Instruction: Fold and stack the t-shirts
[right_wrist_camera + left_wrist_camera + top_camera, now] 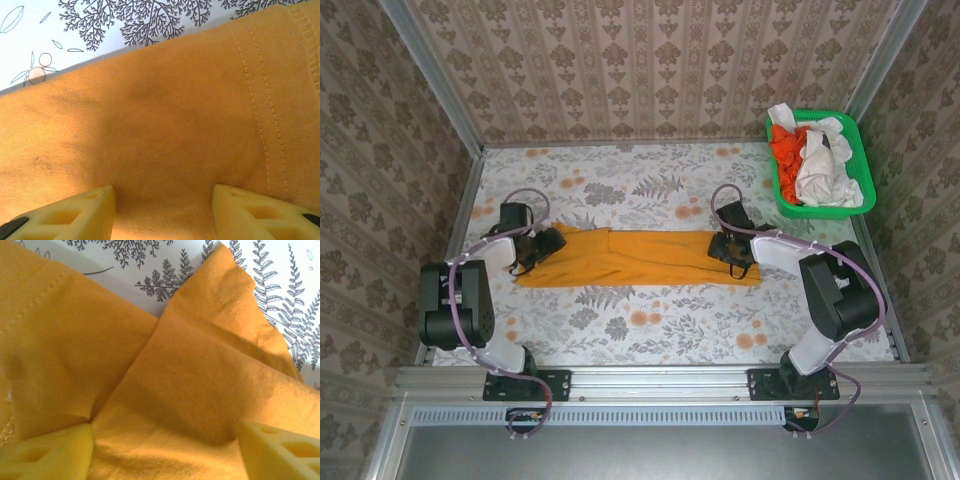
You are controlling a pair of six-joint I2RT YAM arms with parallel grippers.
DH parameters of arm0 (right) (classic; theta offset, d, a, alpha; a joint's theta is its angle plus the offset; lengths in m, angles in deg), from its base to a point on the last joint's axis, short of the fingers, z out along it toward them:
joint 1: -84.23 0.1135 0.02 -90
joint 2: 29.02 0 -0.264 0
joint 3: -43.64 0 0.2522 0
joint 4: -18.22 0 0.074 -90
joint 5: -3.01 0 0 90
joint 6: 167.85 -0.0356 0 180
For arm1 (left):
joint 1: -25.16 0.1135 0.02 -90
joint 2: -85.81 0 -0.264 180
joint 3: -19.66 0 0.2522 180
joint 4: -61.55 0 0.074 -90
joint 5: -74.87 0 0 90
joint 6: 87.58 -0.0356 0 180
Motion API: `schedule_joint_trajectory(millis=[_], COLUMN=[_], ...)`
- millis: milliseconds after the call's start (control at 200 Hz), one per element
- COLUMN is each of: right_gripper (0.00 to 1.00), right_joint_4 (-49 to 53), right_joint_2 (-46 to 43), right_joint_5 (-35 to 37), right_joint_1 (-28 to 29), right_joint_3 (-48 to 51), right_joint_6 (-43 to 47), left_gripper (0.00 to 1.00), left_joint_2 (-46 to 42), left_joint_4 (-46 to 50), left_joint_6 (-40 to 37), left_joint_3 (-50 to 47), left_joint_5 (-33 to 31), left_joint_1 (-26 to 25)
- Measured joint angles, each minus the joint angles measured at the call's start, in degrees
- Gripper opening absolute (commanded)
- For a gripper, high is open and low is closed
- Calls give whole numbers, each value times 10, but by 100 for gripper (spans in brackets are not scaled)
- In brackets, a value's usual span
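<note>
I should use my left gripper to take the fold (pixel 142 350) beside the corner of the t-shirt that sticks out past the t-shirt's back edge, and pull that corner in.
The mustard-orange t-shirt (pixel 640 258) lies folded into a long strip across the middle of the table. My left gripper (pixel 548 243) rests on its left end and my right gripper (pixel 725 245) on its right end. In the left wrist view the yellow fingers (pixel 55 450) stand wide apart, pressed down on creased orange cloth (pixel 200 365), so the left gripper (pixel 166 440) is open. In the right wrist view the right gripper (pixel 164 197) is also open over flat cloth (pixel 165 115) near a stitched hem. A red-orange t-shirt (pixel 785 155) and white t-shirts (pixel 820 170) lie in the basket.
The green plastic basket (pixel 820 211) stands at the back right corner. Patterned walls close off the table's back and sides. Bare floral tabletop (pixel 650 325) lies in front of the strip, and more (pixel 620 185) behind it.
</note>
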Motion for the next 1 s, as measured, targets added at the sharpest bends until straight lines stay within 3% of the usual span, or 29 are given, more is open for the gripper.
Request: schedule_joint_trajectory(millis=[70, 215, 485, 650, 820, 1000], right_gripper=[55, 56, 57, 60, 65, 64], right_joint_4=[5, 26, 55, 66, 59, 30], right_joint_2=[3, 21, 44, 33, -37, -58], right_joint_5=[1, 0, -20, -24, -25, -33], right_joint_1=[-3, -24, -100, -125, -94, 6], right_joint_3=[-4, -31, -71, -71, -72, -105], right_joint_6=[-2, -7, -4, 12, 33, 37], left_gripper=[61, 60, 61, 72, 83, 88], left_joint_2=[2, 27, 90, 82, 22, -47], left_joint_4=[-3, -17, -50, -49, -36, -24], left_joint_6=[3, 7, 31, 41, 37, 25], left_joint_3=[0, 14, 77, 77, 68, 62], left_joint_5=[5, 12, 21, 22, 20, 24], left_joint_1=[0, -12, -90, -113, -92, -35])
